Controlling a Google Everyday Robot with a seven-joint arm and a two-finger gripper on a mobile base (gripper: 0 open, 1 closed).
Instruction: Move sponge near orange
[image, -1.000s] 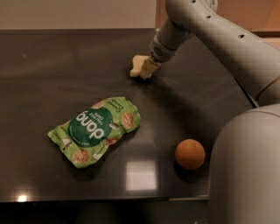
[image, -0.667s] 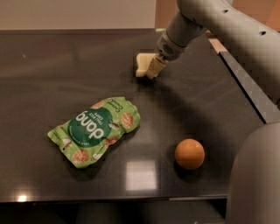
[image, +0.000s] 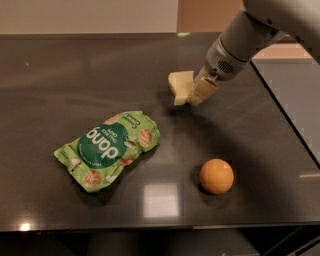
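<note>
The sponge, now at the back middle of the table, will be let go by my gripper on the dark table (image: 217, 140) just behind the orange, close to the orange's far side.
My gripper is holding the sponge at the back middle of the dark table (image: 60, 70), and looks slightly lifted above its shadow. The gripper comes down from the upper right on the grey arm (image: 240, 42), with the sponge between its cream fingers (image: 202, 91). The orange (image: 216, 176) rests on the table towards the front right, well in front of the gripper and apart from it.
A green snack bag (image: 108, 150) lies flat on the table left of the orange. The table's right edge (image: 287, 117) runs diagonally beside the arm, and its front edge (image: 150, 227) is near the bottom.
The gripper has moved right and a little towards the front. The orange and the bag have not moved.
</note>
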